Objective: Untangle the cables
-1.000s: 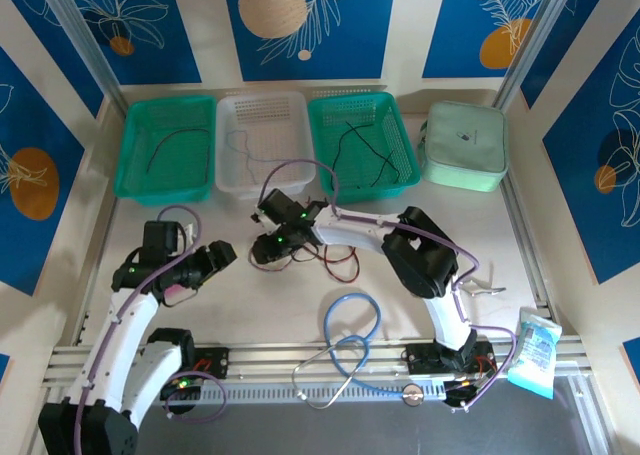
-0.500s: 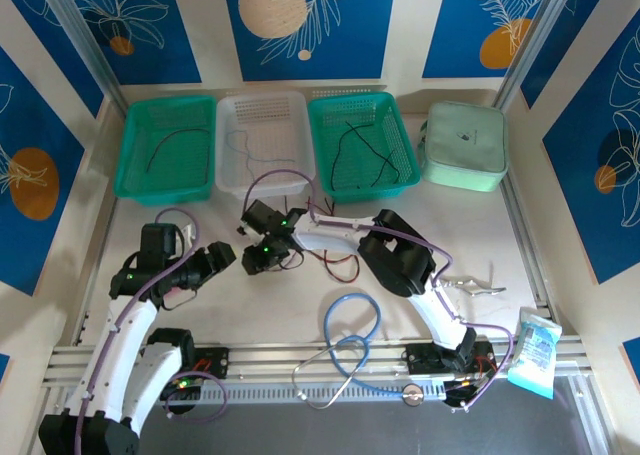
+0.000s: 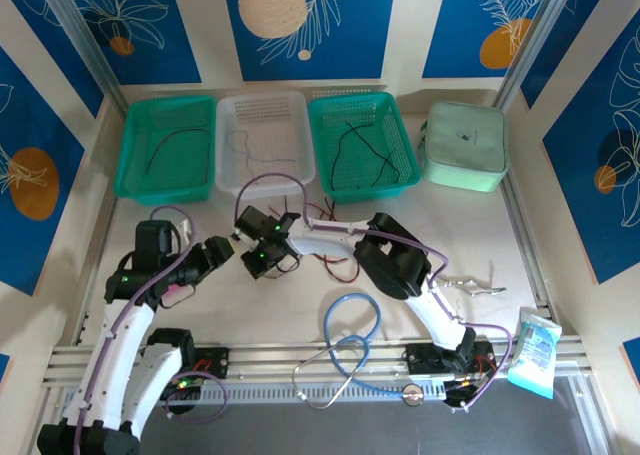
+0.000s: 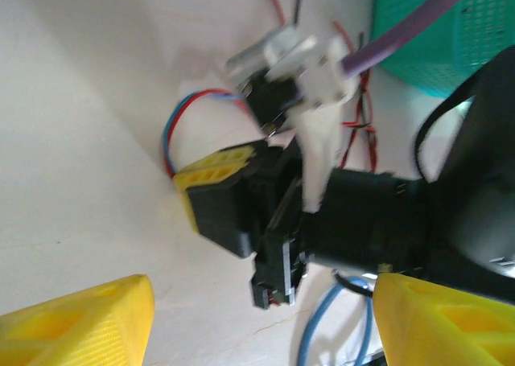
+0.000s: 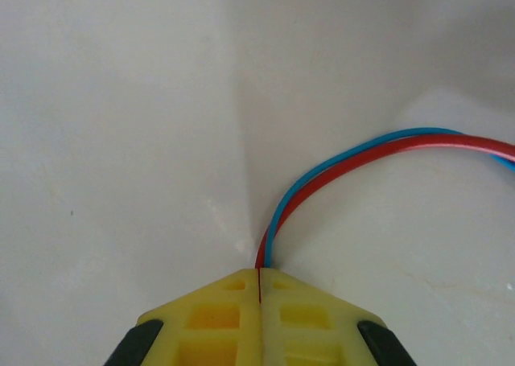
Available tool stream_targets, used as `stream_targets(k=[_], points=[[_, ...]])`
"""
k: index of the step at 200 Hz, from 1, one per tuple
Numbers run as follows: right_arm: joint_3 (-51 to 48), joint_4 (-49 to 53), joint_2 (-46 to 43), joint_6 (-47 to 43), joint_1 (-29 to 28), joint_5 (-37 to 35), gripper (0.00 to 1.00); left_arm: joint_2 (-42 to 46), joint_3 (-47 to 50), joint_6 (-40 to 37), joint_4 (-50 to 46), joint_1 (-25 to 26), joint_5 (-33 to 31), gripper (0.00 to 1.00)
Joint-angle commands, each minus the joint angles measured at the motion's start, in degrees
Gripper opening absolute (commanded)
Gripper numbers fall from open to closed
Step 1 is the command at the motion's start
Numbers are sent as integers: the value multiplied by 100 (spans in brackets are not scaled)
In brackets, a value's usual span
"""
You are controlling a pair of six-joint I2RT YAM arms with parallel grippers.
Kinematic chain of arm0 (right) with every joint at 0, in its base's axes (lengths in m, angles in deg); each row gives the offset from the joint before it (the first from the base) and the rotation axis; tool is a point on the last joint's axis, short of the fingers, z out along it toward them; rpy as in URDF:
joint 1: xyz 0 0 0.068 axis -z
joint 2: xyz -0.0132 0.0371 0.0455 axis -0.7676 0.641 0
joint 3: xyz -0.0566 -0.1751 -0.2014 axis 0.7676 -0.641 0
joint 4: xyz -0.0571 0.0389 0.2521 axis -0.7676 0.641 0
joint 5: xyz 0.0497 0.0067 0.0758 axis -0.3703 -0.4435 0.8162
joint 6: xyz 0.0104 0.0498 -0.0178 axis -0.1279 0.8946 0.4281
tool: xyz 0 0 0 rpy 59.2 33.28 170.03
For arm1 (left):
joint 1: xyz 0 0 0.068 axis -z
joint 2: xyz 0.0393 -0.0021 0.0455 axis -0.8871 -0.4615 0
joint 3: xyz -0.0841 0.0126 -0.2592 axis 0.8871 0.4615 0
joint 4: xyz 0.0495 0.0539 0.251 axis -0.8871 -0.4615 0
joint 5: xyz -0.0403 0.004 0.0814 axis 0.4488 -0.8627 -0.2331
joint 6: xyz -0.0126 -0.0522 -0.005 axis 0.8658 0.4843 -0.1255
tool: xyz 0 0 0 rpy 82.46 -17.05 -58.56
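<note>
My right gripper pinches both red and blue cables at their bend; it should open and take the blue cable alone (image 4: 224, 96) near its end.
My right gripper (image 5: 259, 274) is shut on a thin red-and-blue cable pair (image 5: 362, 153) that curves away to the right over the white table. In the top view this gripper (image 3: 255, 265) reaches left, with tangled red cables (image 3: 340, 267) trailing behind it. My left gripper (image 3: 222, 247) is just to its left, open and empty. In the left wrist view, the wide-apart yellow fingers (image 4: 80, 326) frame the right gripper's yellow fingers (image 4: 217, 181) and the red-blue loop (image 4: 170, 133). Black cables lie in both green baskets (image 3: 165, 147) (image 3: 360, 147). A purple-grey one lies in the white basket (image 3: 262, 145).
A thick light-blue tube loop (image 3: 350, 320) lies near the front edge. A mint pouch (image 3: 465, 145) sits at the back right. Metal tongs (image 3: 472, 287) and a plastic packet (image 3: 535, 350) lie at the right. Baskets line the back wall.
The right gripper has moved left toward the left gripper, come down and shut on the cable. The left arm has shifted slightly.
</note>
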Motion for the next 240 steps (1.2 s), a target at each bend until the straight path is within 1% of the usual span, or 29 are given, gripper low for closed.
stream_targets(k=[1,27,48,97,119,129,141,151,167,176,186,197,202,211,229,240], points=[[-509,-417,-757,-46,111,297,0,-12,-507,131,-13,-59,262,72],[-1238,-1379,-1453,-3,315,1135,0,-59,-779,164,-31,-59,389,69],[-1620,-1802,-1845,45,456,1456,0,-51,-804,278,102,-51,546,68],[-2563,-2847,-2781,-124,525,1658,0,37,-706,776,669,-24,993,67],[-3057,-3451,-3194,-117,644,1659,0,51,-748,1048,1031,3,1189,67],[-3201,-3569,-3311,-84,714,1616,0,34,-804,1071,1093,20,1228,67],[-3142,-3298,-3362,-123,769,1530,0,-12,-955,918,869,21,1094,67],[-2969,-2886,-3316,-28,771,1170,0,-56,-1090,709,551,21,863,69],[-2490,-2094,-3009,396,771,645,4,-128,-1134,443,241,18,554,70],[-2199,-1685,-2768,563,746,532,8,-170,-1069,375,232,12,507,70],[-1910,-1321,-2499,753,651,248,12,-212,-979,344,238,12,473,70],[-1606,-978,-2211,849,519,-24,20,-241,-896,311,236,12,438,70],[-1452,-789,-2075,967,468,-274,23,-237,-856,304,249,12,419,70],[-1201,-495,-1846,1179,394,-580,26,-218,-778,314,299,5,407,70],[-825,-308,-1490,1378,267,-764,31,-171,-666,328,355,3,391,70],[-529,15,-1246,1623,201,-1062,35,-158,-624,328,335,3,382,70]])
